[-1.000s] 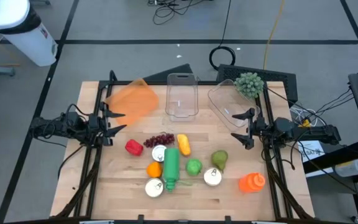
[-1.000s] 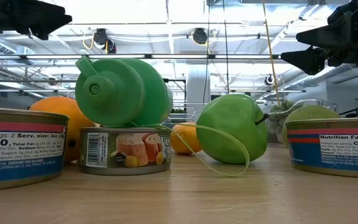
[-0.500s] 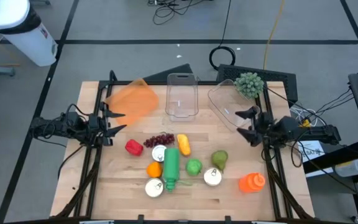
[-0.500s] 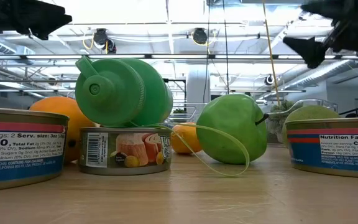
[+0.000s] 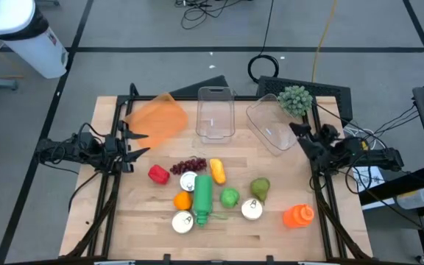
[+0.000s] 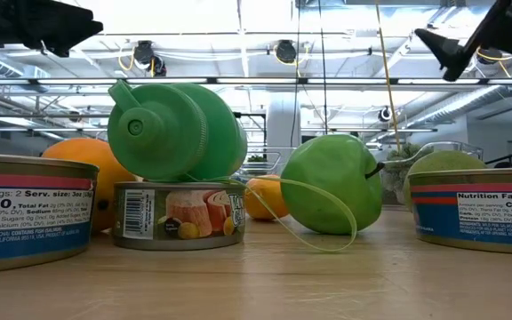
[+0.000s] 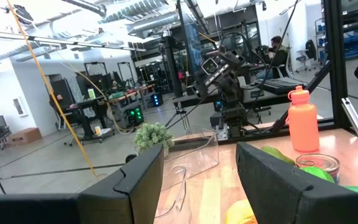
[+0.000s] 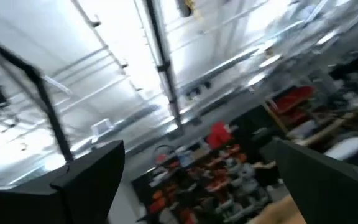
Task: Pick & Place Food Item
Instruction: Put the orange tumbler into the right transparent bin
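I will next move my right gripper to the orange bottle near the edge of the table and close it on the bottle's cap (image 5: 307, 213).
The food lies in a cluster on the near half of the table: a red pepper (image 5: 158, 174), dark grapes (image 5: 191, 165), a yellow fruit (image 5: 216, 171), an orange (image 5: 182, 199), a green apple (image 5: 230, 197), a pear (image 5: 260, 188), a green bottle (image 5: 202, 194) lying on its side, and three cans. An orange bottle (image 5: 298, 215) sits near the right edge. My left gripper (image 5: 140, 143) hovers open at the table's left edge. My right gripper (image 5: 305, 137) is open at the right edge, tipped up toward the ceiling (image 8: 197, 180) and well clear of the food.
Along the far edge are a flat orange cutting mat (image 5: 157, 118), a clear upright container (image 5: 215, 112) and a clear tilted container (image 5: 269, 124), with a green broccoli-like bunch (image 5: 295, 99) beside it. Bare wood lies between the containers and the food. A white bin (image 5: 24, 37) stands off the table.
My right gripper has drawn back toward the table's right edge, risen and tipped its fingers upward, so its wrist view now looks at the ceiling. The food has stayed where it was.
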